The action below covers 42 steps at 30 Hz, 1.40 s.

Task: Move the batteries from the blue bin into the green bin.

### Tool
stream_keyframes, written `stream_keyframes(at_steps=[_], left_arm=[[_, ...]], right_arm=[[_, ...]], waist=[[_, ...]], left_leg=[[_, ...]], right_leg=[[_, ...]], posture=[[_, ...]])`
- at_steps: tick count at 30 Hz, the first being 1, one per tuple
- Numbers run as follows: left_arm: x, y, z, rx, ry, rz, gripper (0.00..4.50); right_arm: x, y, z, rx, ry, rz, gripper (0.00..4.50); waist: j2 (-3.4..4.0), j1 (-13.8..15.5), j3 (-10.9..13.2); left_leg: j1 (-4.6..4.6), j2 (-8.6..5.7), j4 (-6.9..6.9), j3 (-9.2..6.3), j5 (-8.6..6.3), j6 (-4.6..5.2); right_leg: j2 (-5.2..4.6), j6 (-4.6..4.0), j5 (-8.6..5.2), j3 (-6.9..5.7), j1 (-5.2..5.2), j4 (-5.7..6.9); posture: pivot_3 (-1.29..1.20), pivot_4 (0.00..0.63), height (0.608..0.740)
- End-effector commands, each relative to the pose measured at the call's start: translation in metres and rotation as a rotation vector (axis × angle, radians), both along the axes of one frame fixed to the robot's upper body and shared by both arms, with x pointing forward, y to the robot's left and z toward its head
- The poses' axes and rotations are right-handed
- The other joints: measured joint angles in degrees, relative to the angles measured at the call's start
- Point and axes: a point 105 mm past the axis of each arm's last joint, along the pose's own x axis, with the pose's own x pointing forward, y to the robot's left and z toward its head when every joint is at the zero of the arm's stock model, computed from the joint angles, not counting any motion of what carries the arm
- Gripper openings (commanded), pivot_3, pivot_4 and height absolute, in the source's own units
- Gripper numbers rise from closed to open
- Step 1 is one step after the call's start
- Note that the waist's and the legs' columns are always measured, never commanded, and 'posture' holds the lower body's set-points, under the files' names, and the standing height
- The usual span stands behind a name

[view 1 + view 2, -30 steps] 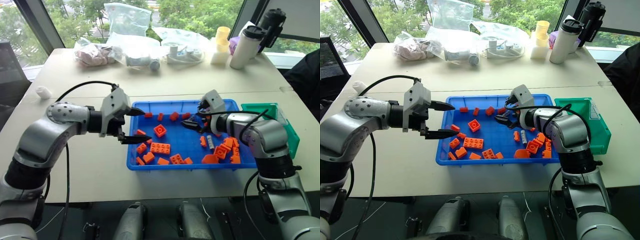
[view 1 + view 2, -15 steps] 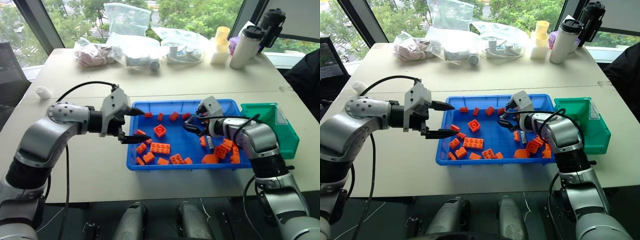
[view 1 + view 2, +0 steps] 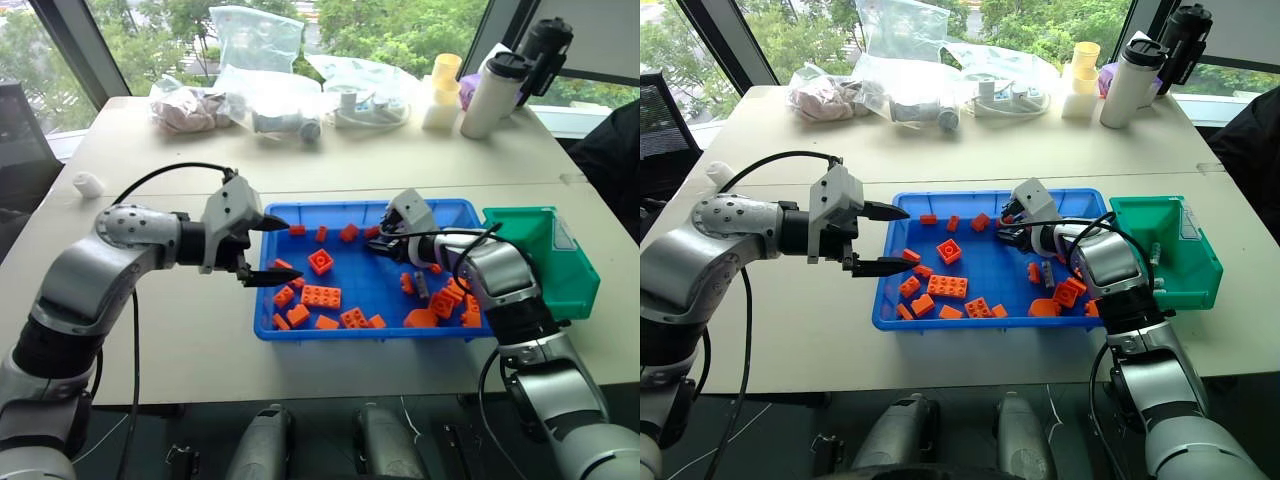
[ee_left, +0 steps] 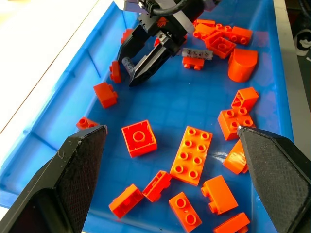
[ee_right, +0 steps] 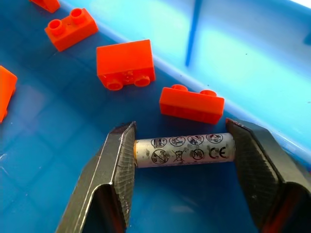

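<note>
I should set the silvery battery on the bottom of the green bin (image 3: pixel 530 290), near the batteries already there, using my right gripper.
The blue bin (image 3: pixel 360 335) lies in the middle of the table, strewn with orange bricks (image 3: pixel 320 296). Near its far rim my right gripper (image 3: pixel 383 243) points down into it, shut on a silvery battery (image 5: pixel 182 150) held end to end between the two fingers (image 5: pixel 114 165). From the left wrist, that gripper (image 4: pixel 141 73) and its battery (image 4: pixel 127 63) show just above the bin floor. Another battery (image 3: pixel 421 285) lies among bricks at the bin's right side. The green bin (image 3: pixel 575 270) stands against the blue bin's right end. My left gripper (image 3: pixel 290 251) hovers open over the bin's left edge, holding nothing.
Two orange bricks (image 5: pixel 192 104) lie just beyond the held battery, against the bin wall. At the table's far side are plastic bags (image 3: pixel 255 60), a white bottle (image 3: pixel 492 92) and a yellow cup stack (image 3: pixel 442 90). A person's dark sleeve (image 3: pixel 615 150) is at the right edge.
My right gripper has dipped toward the bin's far rim and closed from wide open onto the battery. The left arm has stayed still.
</note>
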Motion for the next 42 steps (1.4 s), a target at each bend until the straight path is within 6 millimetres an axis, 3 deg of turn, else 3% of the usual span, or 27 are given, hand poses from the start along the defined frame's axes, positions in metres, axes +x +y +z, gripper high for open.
stream_keyframes(at_steps=[1, 6, 10, 13, 16, 20, 23, 26, 32, 36, 37, 40, 42], left_arm=[[-0.003, 0.000, 0.008, 0.001, -0.038, -0.005, 4.50], [-0.003, -0.003, 0.009, -0.007, -0.041, -0.018, 4.50], [-0.008, -0.013, 0.024, -0.109, -0.034, -0.063, 4.50], [-0.010, -0.024, 0.032, -0.181, -0.025, -0.108, 4.50], [-0.006, -0.042, 0.030, -0.199, -0.026, -0.160, 4.50], [0.001, -0.053, 0.030, -0.209, -0.037, -0.184, 4.50], [0.002, -0.056, 0.026, -0.198, -0.032, -0.200, 4.50], [0.004, -0.053, 0.022, -0.184, -0.028, -0.197, 4.50], [0.006, -0.048, 0.019, -0.166, -0.030, -0.180, 4.50], [0.006, -0.047, 0.017, -0.158, -0.028, -0.172, 4.50], [0.006, -0.046, 0.017, -0.156, -0.028, -0.171, 4.50], [0.006, -0.045, 0.017, -0.149, -0.028, -0.167, 4.50], [0.007, -0.042, 0.017, -0.143, -0.030, -0.162, 4.50]], right_arm=[[-0.002, -0.001, 0.009, -0.012, -0.026, 0.003, 2.24], [-0.003, -0.005, 0.031, -0.004, -0.086, -0.004, 2.24], [-0.014, -0.033, 0.100, 0.136, -0.208, -0.093, 2.24], [-0.018, -0.061, 0.124, 0.173, -0.267, -0.218, 2.24], [-0.022, -0.108, 0.122, 0.108, -0.289, -0.400, 2.24], [-0.037, -0.151, 0.115, 0.002, -0.290, -0.541, 2.24], [-0.043, -0.167, 0.109, 0.085, -0.272, -0.644, 2.24], [-0.052, -0.182, 0.095, 0.049, -0.242, -0.715, 2.24], [-0.061, -0.191, 0.081, 0.038, -0.201, -0.765, 2.24], [-0.062, -0.194, 0.076, 0.027, -0.193, -0.793, 4.22], [-0.062, -0.195, 0.077, 0.023, -0.195, -0.795, 4.47], [-0.062, -0.196, 0.090, 0.003, -0.232, -0.792, 4.47], [-0.058, -0.190, 0.108, -0.005, -0.296, -0.756, 4.47]], waist=[[0.00, 0.01, 0.00], [0.00, 0.01, 0.00], [0.05, 0.41, 0.03], [0.03, 0.47, 0.02], [-0.01, 0.62, -0.01], [0.01, 0.35, -0.01], [0.05, -0.25, -0.02], [0.05, -0.12, -0.03], [0.05, 0.22, -0.03], [0.05, 0.22, -0.03], [0.05, 0.22, -0.03], [0.05, 0.22, -0.03], [0.06, 0.22, -0.02]], left_leg=[[0.00, 0.00, 0.00, 0.00, 0.00, 0.00], [-0.01, 0.00, 0.00, 0.00, 0.00, 0.00], [-0.06, -0.02, 0.00, -0.01, 0.00, 0.00], [-0.09, -0.03, 0.02, -0.04, 0.00, 0.00], [-0.04, -0.04, 0.00, -0.09, 0.00, 0.00], [-0.04, -0.08, 0.00, -0.03, 0.00, 0.00], [-0.02, -0.02, -0.02, 0.08, 0.00, 0.01], [0.03, 0.07, -0.05, 0.13, 0.00, 0.00], [0.02, 0.03, -0.03, 0.14, 0.00, 0.00], [0.02, 0.03, -0.03, 0.15, 0.00, 0.00], [0.02, 0.03, -0.03, 0.14, 0.00, 0.00], [0.02, 0.03, -0.03, 0.14, 0.00, 0.00], [0.02, 0.03, -0.03, 0.14, 0.00, 0.00]], right_leg=[[0.00, 0.00, 0.00, 0.00, 0.00, 0.00], [0.00, 0.00, 0.00, 0.00, -0.01, 0.00], [-0.04, 0.00, 0.00, 0.00, -0.05, -0.01], [-0.06, 0.00, 0.00, -0.02, -0.02, -0.04], [-0.05, 0.00, 0.00, -0.06, 0.05, -0.06], [-0.09, 0.00, 0.00, -0.02, 0.06, -0.10], [-0.03, 0.00, 0.00, 0.06, 0.01, -0.03], [0.06, 0.00, 0.00, 0.12, -0.03, 0.06], [0.01, 0.00, 0.00, 0.12, -0.02, 0.06], [0.02, 0.00, 0.00, 0.12, -0.01, 0.05], [0.02, 0.00, 0.00, 0.12, -0.01, 0.05], [0.02, 0.00, 0.00, 0.12, -0.01, 0.05], [0.02, 0.00, 0.00, 0.12, -0.01, 0.05]], posture=[[0.00, 0.150, 0.740], [0.00, 0.150, 0.740], [0.00, 0.150, 0.740], [0.00, 0.150, 0.740], [0.00, 0.150, 0.740], [0.00, 0.150, 0.740], [0.00, 0.150, 0.740], [0.00, 0.150, 0.740], [0.00, 0.150, 0.740], [0.00, 0.150, 0.740], [0.00, 0.150, 0.740], [0.00, 0.150, 0.740], [0.00, 0.150, 0.740]])
